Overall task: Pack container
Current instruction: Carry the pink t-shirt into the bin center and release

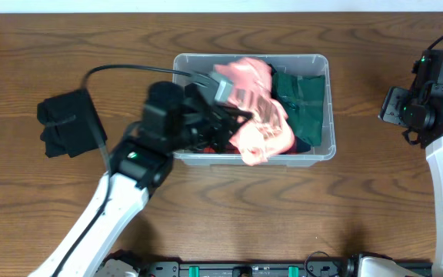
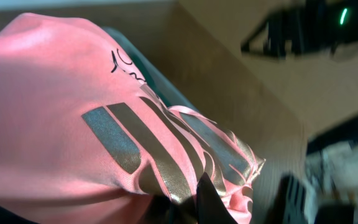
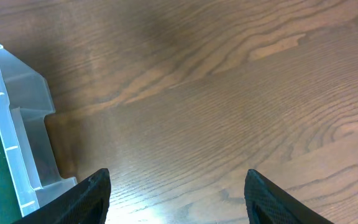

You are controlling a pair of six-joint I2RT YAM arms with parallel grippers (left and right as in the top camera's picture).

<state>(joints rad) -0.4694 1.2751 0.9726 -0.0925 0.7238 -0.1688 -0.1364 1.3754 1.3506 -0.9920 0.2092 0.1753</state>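
Next, my left gripper opens, takes the near end of the pink garment that hangs over the container's front rim, and tucks it inside the container [image 1: 256, 138].
The clear container [image 1: 323, 151] stands at the table's middle, with a dark green garment [image 1: 306, 104] lying inside on its right. My left gripper [image 1: 233, 115] is shut on a pink garment with metallic stripes [image 1: 260, 108] and holds it over the container's left and middle part. In the left wrist view the pink garment [image 2: 73, 124] fills the left and lower middle of the frame, pinched at my fingertips [image 2: 213, 196]. My right gripper [image 3: 176, 186] is open and empty above bare wood, to the right of the container's corner [image 3: 17, 155]. The right arm [image 1: 429, 100] is at the right edge.
A folded black garment [image 1: 68, 123] lies on the table to the left of the container. The wooden table [image 1: 283, 215] stretches in front of the container and on both sides of it.
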